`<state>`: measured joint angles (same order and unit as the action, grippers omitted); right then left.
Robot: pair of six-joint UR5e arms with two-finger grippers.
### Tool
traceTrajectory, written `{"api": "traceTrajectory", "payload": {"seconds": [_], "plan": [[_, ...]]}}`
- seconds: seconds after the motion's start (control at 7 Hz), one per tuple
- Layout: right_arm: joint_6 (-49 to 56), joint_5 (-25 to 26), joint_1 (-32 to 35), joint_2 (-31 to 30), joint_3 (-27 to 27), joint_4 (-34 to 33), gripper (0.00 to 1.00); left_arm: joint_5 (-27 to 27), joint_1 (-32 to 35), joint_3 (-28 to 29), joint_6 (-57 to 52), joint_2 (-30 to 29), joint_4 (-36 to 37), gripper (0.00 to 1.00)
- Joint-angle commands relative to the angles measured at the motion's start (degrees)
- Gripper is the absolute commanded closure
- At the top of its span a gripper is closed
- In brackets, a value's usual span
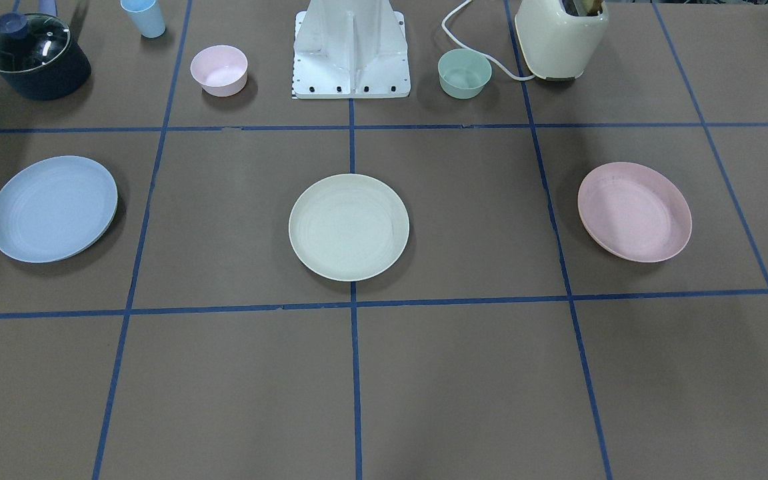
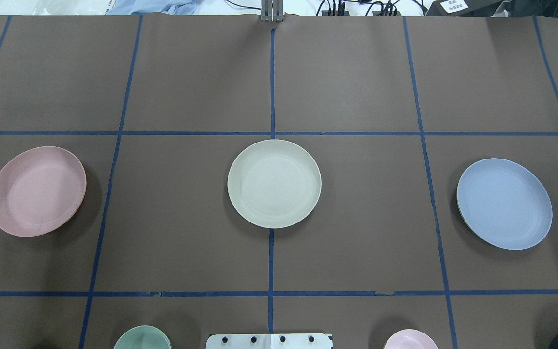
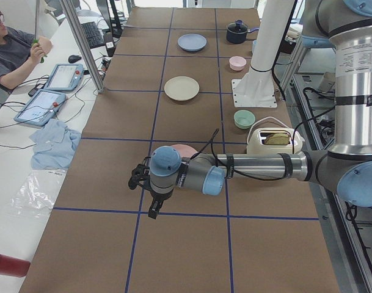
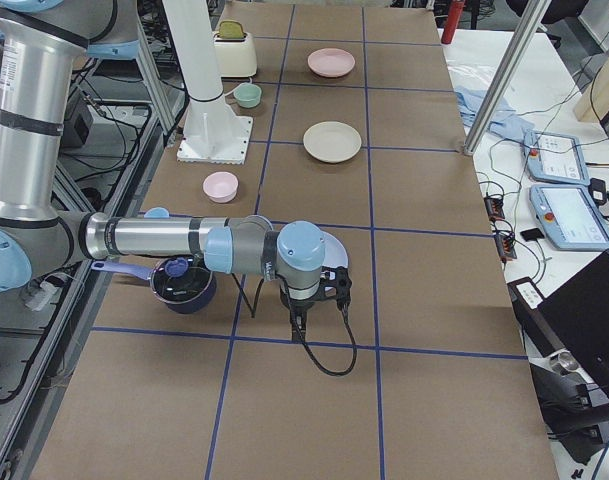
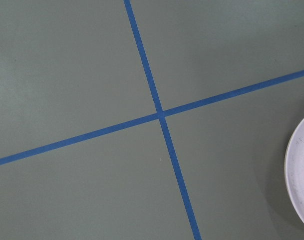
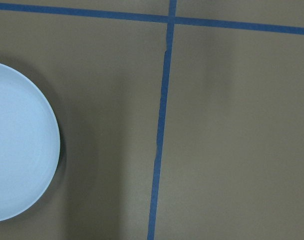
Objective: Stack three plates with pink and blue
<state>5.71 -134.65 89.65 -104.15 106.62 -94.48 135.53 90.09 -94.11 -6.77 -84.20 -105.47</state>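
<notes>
Next, I move my left gripper to the pink plate's outer edge (image 1: 690,215) (image 5: 287,183), on the side farthest from the cream-white plate, and close it there.
Three plates lie apart in a row on the brown table. The pale blue plate (image 1: 54,208) (image 2: 504,203) is on my right side, the cream-white plate (image 1: 349,227) (image 2: 274,183) is in the middle, and the pale pink plate (image 1: 634,211) (image 2: 37,191) is on my left side. My left gripper (image 3: 154,209) hangs over the table just beyond the pink plate (image 3: 187,149). My right gripper (image 4: 302,322) hangs just beyond the blue plate (image 4: 331,250). Both show only in the side views, so I cannot tell whether they are open or shut. The right wrist view catches the blue plate's edge (image 6: 17,145).
Near the robot base (image 1: 351,50) stand a small pink bowl (image 1: 219,70), a small green bowl (image 1: 465,73), a cream toaster (image 1: 561,37), a pale blue cup (image 1: 144,17) and a dark lidded pot (image 1: 34,57). Blue tape lines grid the table.
</notes>
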Motion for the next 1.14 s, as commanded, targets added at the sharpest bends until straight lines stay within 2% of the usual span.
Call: {"api": "traceTrajectory", "payload": {"seconds": [0.0,0.29,0.57,0.86,1.0], "plan": [[0.0,0.1,0.0,0.0,0.0,0.1,0.00,0.0,0.0,-0.1,-0.2,0.1,-0.2,0.00],[0.3,0.3,0.0,0.3,0.8,0.2,0.00,0.0,0.0,-0.1,-0.2,0.1,-3.6,0.00],[-0.3,0.3,0.0,2.4,2.4,0.4,0.00,0.2,0.1,0.1,0.5,0.3,-10.2,0.00],[-0.6,0.8,0.0,4.5,1.9,9.1,0.00,-0.3,0.1,-0.5,0.6,-1.8,-12.8,0.00],[-0.6,0.4,0.0,4.4,1.7,12.5,0.00,-0.4,0.0,-0.5,0.5,-3.5,-18.5,0.00]]}}
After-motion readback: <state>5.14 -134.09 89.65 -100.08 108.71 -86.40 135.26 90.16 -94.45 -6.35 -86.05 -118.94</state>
